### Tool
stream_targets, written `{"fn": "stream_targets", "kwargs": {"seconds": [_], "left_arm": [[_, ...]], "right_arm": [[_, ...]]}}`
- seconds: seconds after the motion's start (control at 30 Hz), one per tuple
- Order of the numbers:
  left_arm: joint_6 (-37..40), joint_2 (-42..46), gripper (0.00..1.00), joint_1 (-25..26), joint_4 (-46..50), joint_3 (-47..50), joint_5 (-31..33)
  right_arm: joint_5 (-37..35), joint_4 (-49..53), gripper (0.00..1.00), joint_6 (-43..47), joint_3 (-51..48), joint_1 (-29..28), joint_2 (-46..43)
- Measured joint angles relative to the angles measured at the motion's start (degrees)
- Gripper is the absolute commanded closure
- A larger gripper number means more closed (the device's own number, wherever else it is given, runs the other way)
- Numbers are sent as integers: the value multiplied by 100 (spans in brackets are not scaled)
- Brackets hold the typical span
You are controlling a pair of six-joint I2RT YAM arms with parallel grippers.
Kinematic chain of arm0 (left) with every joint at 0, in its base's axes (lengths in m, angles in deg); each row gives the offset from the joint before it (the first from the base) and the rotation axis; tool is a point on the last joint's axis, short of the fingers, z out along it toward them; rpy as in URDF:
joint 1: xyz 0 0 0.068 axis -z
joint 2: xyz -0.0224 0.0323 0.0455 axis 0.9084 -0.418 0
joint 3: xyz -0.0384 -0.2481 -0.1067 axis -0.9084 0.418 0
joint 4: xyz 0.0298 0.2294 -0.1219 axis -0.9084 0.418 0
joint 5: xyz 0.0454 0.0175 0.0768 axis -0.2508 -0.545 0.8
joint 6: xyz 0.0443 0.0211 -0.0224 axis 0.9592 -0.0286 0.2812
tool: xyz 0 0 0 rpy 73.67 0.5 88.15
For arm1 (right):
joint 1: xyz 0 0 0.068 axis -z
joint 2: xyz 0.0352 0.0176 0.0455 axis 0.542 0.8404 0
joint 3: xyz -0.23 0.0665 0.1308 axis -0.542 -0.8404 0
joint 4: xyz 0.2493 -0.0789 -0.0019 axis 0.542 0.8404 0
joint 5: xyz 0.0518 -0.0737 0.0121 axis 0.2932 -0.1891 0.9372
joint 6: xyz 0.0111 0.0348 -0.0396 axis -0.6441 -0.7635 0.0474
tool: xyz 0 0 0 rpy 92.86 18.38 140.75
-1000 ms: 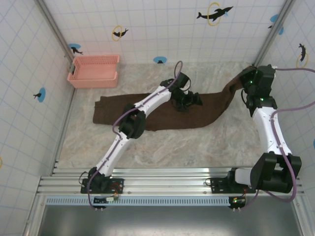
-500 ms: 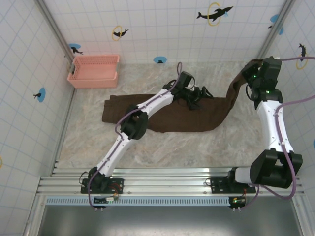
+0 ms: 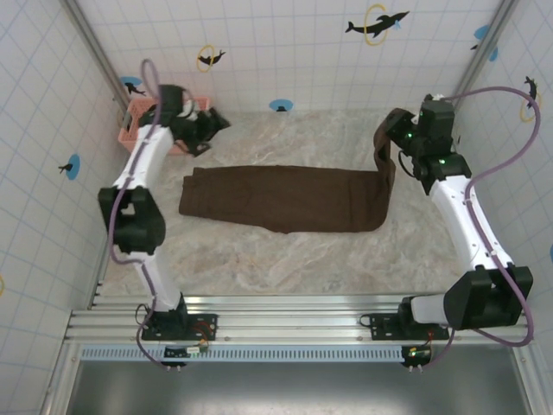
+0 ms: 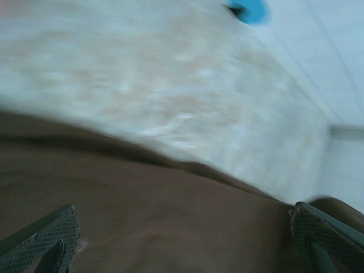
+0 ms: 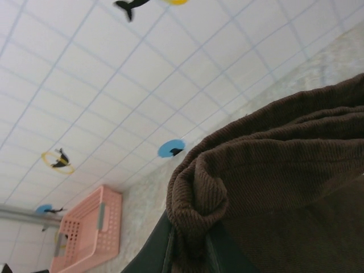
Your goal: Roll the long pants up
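Observation:
I will use my right gripper to release the raised end of the long pants on their flat end (image 3: 199, 200) near the pink basket.
The long pants (image 3: 285, 197) lie flat across the table as a dark brown strip. Their right end rises off the table into my right gripper (image 3: 386, 143), which is shut on it. In the right wrist view a bunched fold of the pants (image 5: 256, 170) is pinched between the dark fingers (image 5: 152, 255) of that gripper (image 5: 190, 250). My left gripper (image 3: 210, 130) hovers at the back left, beyond the pants' left end, with its jaws wide apart. The blurred left wrist view shows its gripper (image 4: 182, 236) open over the pants (image 4: 170, 216), holding nothing.
A pink basket (image 3: 138, 138) stands at the back left against the wall, just behind my left arm, and appears again as the basket (image 5: 85, 233) in the right wrist view. Tiled walls close in the table on three sides. Bare marbled table (image 3: 285, 268) lies in front of the pants.
My left arm has let go of the middle of the pants and swung far left to the basket. The right gripper carried the pants' end leftward; the cloth now bends up more sharply there.

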Motion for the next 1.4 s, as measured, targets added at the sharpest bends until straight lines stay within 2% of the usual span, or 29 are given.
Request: {"fn": "stream_targets", "kwargs": {"seconds": [0.1,0.27,0.5,0.9,1.13,1.4], "left_arm": [[431,275,2,-420,358,778,444],[1073,131,2,-323,876,1329,848],[1239,111,3,-444,671,1847,1012],[1182,-680,2,-1215,-140,1740,511],[1102,-892,3,-1231,-424,1633,15],[1128,-957,3,-1270,-393,1567,-302]], "right_arm": [[-33,13,96,48,321,-437,109],[-107,46,96,133,914,-1237,612],[-118,118,96,162,1779,-2166,1700],[168,721,96,413,4098,-3289,3528],[605,1121,96,455,5414,-3574,4800],[1152,2022,97,382,6929,-3829,6398]]}}
